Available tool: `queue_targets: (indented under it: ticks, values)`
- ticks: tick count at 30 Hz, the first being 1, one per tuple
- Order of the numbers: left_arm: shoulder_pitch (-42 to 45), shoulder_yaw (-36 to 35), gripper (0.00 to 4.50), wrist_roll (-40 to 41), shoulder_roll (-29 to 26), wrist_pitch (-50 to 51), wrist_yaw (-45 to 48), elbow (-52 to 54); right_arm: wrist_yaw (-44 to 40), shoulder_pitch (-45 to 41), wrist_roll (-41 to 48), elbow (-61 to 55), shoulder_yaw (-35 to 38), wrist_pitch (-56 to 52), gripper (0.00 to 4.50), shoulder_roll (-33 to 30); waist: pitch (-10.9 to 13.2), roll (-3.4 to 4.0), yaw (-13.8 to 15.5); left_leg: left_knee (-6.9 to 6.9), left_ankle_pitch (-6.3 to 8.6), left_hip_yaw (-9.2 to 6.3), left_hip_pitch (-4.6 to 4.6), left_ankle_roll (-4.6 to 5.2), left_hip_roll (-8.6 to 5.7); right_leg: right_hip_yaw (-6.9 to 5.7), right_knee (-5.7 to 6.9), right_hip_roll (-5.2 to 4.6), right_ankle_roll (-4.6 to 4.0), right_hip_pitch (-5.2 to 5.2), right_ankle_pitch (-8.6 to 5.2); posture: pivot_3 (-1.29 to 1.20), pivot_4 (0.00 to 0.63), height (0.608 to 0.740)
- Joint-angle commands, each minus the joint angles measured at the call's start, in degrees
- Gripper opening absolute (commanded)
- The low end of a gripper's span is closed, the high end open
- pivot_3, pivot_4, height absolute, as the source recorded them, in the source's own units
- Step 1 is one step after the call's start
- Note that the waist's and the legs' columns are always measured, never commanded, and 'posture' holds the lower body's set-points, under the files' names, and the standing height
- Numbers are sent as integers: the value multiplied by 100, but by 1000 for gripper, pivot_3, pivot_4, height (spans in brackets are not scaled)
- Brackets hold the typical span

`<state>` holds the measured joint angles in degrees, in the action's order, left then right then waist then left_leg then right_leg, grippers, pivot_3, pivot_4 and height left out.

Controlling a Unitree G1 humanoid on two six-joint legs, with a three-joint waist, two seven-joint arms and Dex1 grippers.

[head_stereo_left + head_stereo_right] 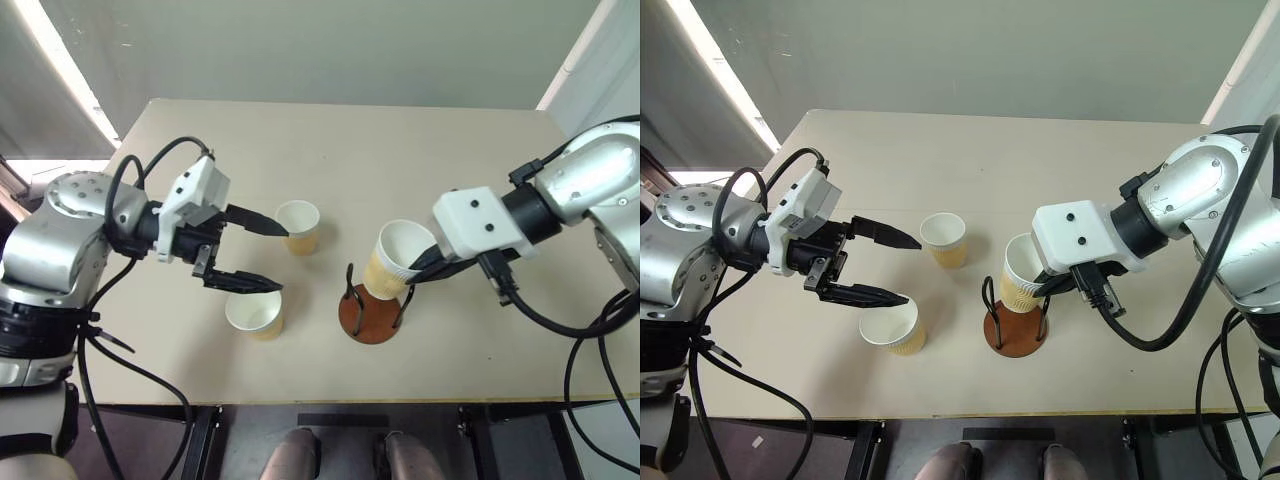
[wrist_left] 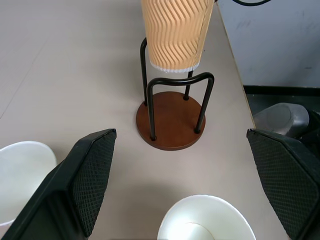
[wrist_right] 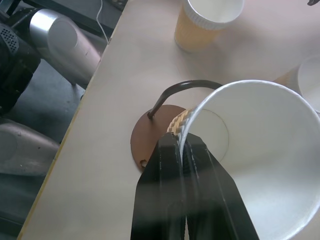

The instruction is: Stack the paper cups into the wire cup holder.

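Note:
I will move my left gripper to the paper cup farther back next and close it on its rim's near side (image 1: 294,235) (image 2: 56,162), facing the front cup.
My right gripper (image 1: 417,268) is shut on the rim of a tan paper cup (image 1: 397,262), one finger inside and one outside (image 3: 172,155). The cup hangs tilted over the wire cup holder (image 1: 370,318). Its bottom sits between the tops of the black loops (image 2: 175,82), above the reddish-brown base (image 2: 172,120). Two more paper cups stand upright on the table, one farther back (image 1: 298,226) and one nearer the front (image 1: 254,312). My left gripper (image 1: 283,260) is open and hovers between these two cups, pointing toward the holder and holding nothing.
The beige table (image 1: 450,160) has its front edge just in front of the holder. Black cables (image 1: 540,315) loop down from my right arm. Bare tabletop stretches behind the cups and to the right of the holder.

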<state>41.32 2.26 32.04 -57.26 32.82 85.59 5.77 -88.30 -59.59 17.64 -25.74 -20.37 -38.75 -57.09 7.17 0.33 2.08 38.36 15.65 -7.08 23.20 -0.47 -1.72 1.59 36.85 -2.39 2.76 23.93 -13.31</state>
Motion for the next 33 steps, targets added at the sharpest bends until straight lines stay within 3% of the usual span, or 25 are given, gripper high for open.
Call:
queue_targets:
  ticks: [1, 9, 14, 20, 25, 33]
  values:
    - [21, -140, 4500, 39, 5, -14, -53, 111, 125, -53, -103, -27, 17, 50, 890, 71, 0, 0, -5, 0, 0, 0, 0, 0, 0, 0, 0, 0, 0, 0, 0, 0, 150, 740]
    - [36, -170, 4500, 89, 6, 144, -223, 171, 674, -69, -277, 331, 167, 15, 3646, 435, 0, 0, -9, 0, 0, -1, 0, 1, 0, -1, -1, 0, 0, 0, 0, 0, 150, 740]
    - [334, -105, 4500, -226, 233, 158, -865, 48, 1191, -125, -125, 680, 559, -330, 3646, 583, 0, 0, 0, 3, -1, -1, 1, 1, -1, -1, 0, 0, 0, 0, 0, 0, 150, 740]
    - [848, 466, 4500, -1566, 467, -789, -1536, -489, 1715, -281, 659, 959, 1423, -1363, 3646, 926, 0, 0, -7, 1, -1, 0, 0, 1, -1, -1, -1, 0, 0, 1, 0, 0, 150, 740]
    - [1144, 964, 4500, -2362, 544, -1398, -1504, -801, 1884, -338, 1412, 1017, 1975, -2163, 3646, 932, 0, 0, 0, -2, -1, -4, 4, 1, -3, -2, -12, 0, 0, 1, 0, 0, 150, 740]
    - [1364, 1427, 4500, -3072, 649, -1996, -1251, -1134, 2150, -327, 2072, 902, 2190, -2574, 3646, 907, 0, 0, 0, -11, -2, -4, 9, -1, -4, -2, -16, 0, 0, 7, 0, 0, 150, 740]
